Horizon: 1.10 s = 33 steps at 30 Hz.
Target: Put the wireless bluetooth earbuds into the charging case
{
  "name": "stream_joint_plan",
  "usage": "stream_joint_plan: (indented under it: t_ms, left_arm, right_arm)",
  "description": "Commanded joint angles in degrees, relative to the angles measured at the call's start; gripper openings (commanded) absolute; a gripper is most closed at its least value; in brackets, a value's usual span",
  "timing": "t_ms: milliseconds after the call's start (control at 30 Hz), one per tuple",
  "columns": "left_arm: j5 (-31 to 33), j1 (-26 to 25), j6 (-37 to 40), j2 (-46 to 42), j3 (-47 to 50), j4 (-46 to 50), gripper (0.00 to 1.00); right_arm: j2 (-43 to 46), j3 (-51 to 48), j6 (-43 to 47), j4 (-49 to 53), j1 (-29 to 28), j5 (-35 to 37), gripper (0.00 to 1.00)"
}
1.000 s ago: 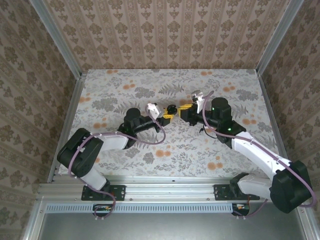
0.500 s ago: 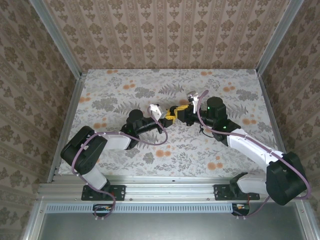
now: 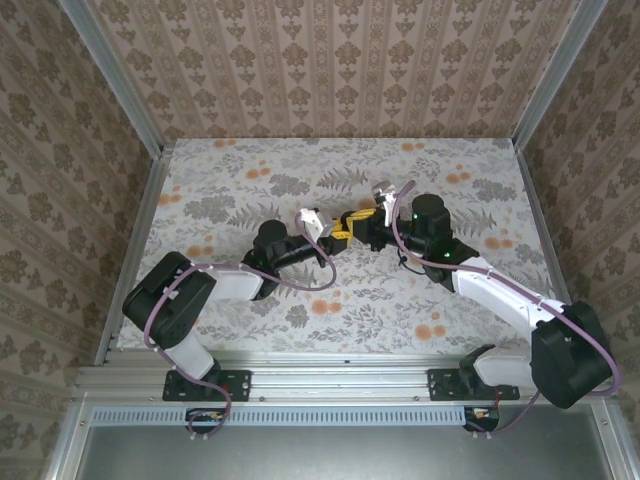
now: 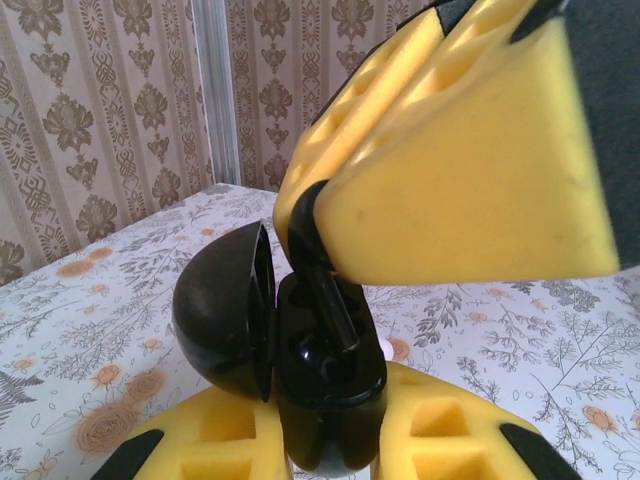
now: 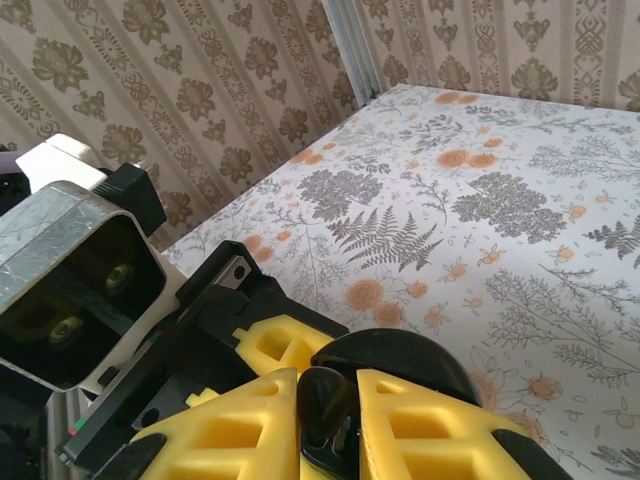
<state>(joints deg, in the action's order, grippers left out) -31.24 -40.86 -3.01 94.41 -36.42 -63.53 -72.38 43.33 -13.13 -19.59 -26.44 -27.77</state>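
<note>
The earbud's stem slants into the case's opening; my right gripper should open, back off, turn and retake the earbud's head [image 4: 307,217] at another angle before seating it.
The charging case [image 4: 330,395] here is glossy black, not white. It stands upright with its lid [image 4: 215,310] swung open to the left, and my left gripper [image 4: 328,435] is shut on its body. My right gripper [image 5: 330,425] is shut on a black earbud [image 5: 325,395]. Its yellow fingers [image 4: 450,170] hang just above the case, and the earbud's stem [image 4: 335,305] reaches down into the case's opening. In the top view the two grippers meet at mid-table, left gripper [image 3: 333,236] against right gripper [image 3: 358,222]. I cannot tell whether a second earbud sits in the case.
The floral tablecloth [image 3: 300,170] is walled in by patterned panels, with a metal post [image 5: 355,45] at the corner. The left wrist's camera housing [image 5: 70,280] sits close to my right fingers.
My right arm has moved left, closing the gap seen a second ago, and now holds the earbud over the case. The left gripper has stayed nearly still.
</note>
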Motion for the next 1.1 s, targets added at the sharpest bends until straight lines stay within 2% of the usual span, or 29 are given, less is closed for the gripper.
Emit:
stream_joint_plan:
  t_ms: [0,467,767,1067]
  left_arm:
    - [0.14,-0.45,-1.40,-0.10,-1.16,-3.44,0.02]
    - [0.47,-0.45,-1.71,-0.78,-1.27,-3.64,0.02]
    - [0.38,-0.49,-1.66,-0.93,-1.23,-3.49,0.02]
    - [0.41,-0.45,-1.48,-1.42,-0.92,-3.22,0.02]
  right_arm:
    - [-0.48,0.01,1.75,-1.08,-0.37,1.30,0.19]
    - [2.08,-1.23,7.36,3.82,-0.55,2.13,0.20]
    - [2.15,-0.71,6.78,3.68,-0.55,-0.16,0.28]
    - [4.20,0.08,5.39,3.31,-0.37,-1.58,0.41]
